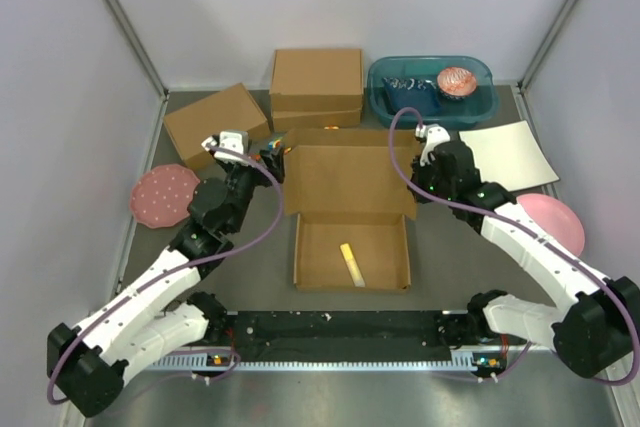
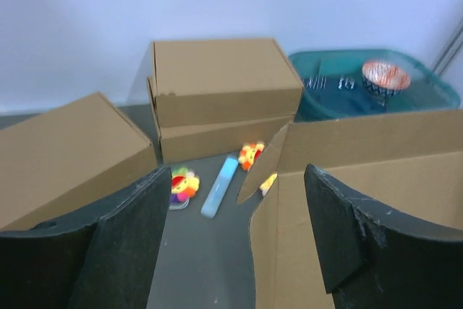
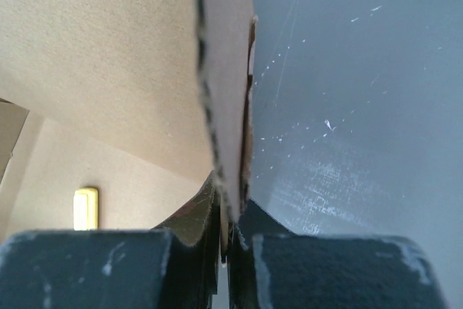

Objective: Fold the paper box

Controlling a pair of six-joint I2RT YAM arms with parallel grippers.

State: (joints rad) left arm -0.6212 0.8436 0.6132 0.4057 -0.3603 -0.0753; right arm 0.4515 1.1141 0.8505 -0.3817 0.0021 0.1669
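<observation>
My left gripper is pointing ahead at the far corner of the box lid, so it should tilt down and grab the side flap nearer the tray point(image 1: 291, 191) before it folds the lid.
The paper box point(image 1: 350, 187) lies in the middle of the table, its shallow tray formed at the near side and its lid flap raised behind. A yellow piece point(image 1: 352, 264) lies in the tray. My left gripper point(image 1: 265, 152) is open at the lid's far left corner; in the left wrist view point(image 2: 235, 244) the lid's side flap point(image 2: 318, 200) stands between the fingers, touching neither. My right gripper point(image 1: 424, 159) is at the lid's right edge. In the right wrist view point(image 3: 230, 226) it is shut on the thin cardboard edge point(image 3: 224, 70).
A smaller brown box point(image 1: 215, 122) sits at an angle at the back left, a taller brown box point(image 1: 316, 87) behind the lid. A teal bin point(image 1: 480, 102), white sheet point(image 1: 510, 152), pink plates point(image 1: 165, 195) point(image 1: 555, 219). Toy flowers point(image 2: 184, 182) and a blue stick point(image 2: 220, 186) lie by the left gripper.
</observation>
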